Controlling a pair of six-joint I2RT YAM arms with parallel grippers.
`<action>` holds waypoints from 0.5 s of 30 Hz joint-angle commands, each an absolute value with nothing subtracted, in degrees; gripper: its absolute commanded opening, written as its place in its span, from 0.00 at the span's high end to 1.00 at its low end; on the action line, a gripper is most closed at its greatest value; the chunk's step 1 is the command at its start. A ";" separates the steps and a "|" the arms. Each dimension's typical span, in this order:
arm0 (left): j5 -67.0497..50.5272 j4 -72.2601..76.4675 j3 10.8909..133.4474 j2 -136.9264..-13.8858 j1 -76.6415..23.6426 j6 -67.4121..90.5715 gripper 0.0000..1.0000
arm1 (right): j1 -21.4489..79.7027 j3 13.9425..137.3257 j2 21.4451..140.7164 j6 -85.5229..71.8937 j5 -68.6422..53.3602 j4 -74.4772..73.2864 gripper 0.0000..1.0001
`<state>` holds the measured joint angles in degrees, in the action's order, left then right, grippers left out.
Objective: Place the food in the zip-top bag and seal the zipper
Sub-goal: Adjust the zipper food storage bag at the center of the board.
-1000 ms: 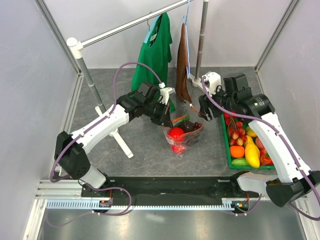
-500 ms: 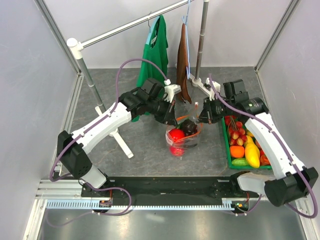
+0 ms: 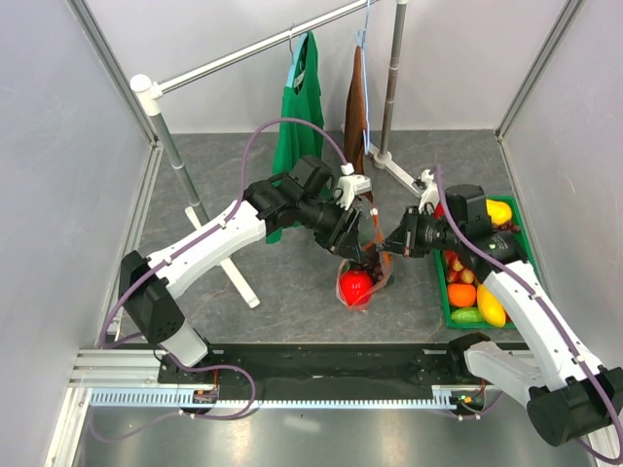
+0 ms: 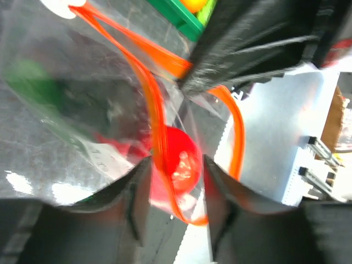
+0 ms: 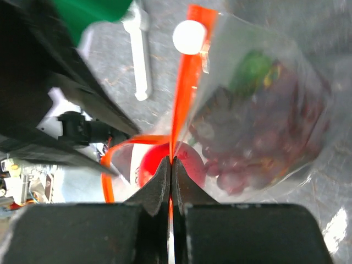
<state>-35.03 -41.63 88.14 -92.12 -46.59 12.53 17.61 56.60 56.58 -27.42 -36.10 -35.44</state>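
One side of the orange zipper runs between the fingers of my left gripper while the other bows outside them, so that gripper should shift and pinch both sides together [image 4: 160, 137].
The clear zip-top bag [image 3: 378, 276] hangs between my two grippers above the table, with food inside it: a red apple [image 3: 354, 287] low down and dark purple grapes [image 5: 258, 148] beside it. My right gripper [image 5: 171, 160] is shut on the orange zipper [image 5: 184, 82], just below its white tab [image 5: 188, 37]. My left gripper [image 4: 176, 181] stands open around another stretch of the zipper [image 4: 157, 126]. The strip runs loose between the jaws, and the apple [image 4: 179, 157] shows behind it. In the top view the left gripper [image 3: 355, 245] and right gripper [image 3: 387, 245] face each other across the bag's mouth.
A green tray [image 3: 443, 292] of mixed toy fruit lies at the right, under my right arm. A clothes rack stands behind, carrying a green cloth [image 3: 297, 126] and a brown cloth [image 3: 356, 117]. Its white foot [image 3: 238, 277] reaches toward the left arm.
The right gripper closed on the zipper. Both grippers moved toward each other and the bag now hangs upright between them. The left jaws have just come apart.
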 commanded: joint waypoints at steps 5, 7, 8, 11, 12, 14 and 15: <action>-34.83 -39.90 85.96 -91.84 -46.32 13.97 0.39 | 17.75 50.89 52.65 -29.97 -32.44 -28.92 1.00; -30.78 -39.55 85.87 -92.11 -46.49 14.59 0.40 | 17.75 50.80 52.03 -30.06 -31.56 -28.30 1.00; -27.46 -39.55 85.78 -92.28 -46.49 14.50 0.42 | 17.84 50.89 52.03 -30.15 -31.55 -27.78 1.00; -23.12 -40.07 86.57 -93.34 -46.49 13.19 0.55 | 17.84 51.59 51.68 -29.97 -31.46 -28.03 1.00; -23.12 -40.86 87.18 -94.38 -46.49 11.88 0.63 | 17.84 51.85 51.33 -29.71 -31.38 -28.56 1.00; -23.99 -44.98 91.65 -96.14 -46.49 9.85 0.89 | 17.75 52.29 50.11 -29.44 -31.99 -29.79 1.00; -23.82 -46.57 94.19 -98.24 -46.41 8.54 0.93 | 17.84 52.56 49.84 -29.53 -32.69 -29.97 1.00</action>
<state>-26.81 -42.52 86.85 -94.00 -46.37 12.49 17.61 50.81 52.27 -29.15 -31.97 -30.85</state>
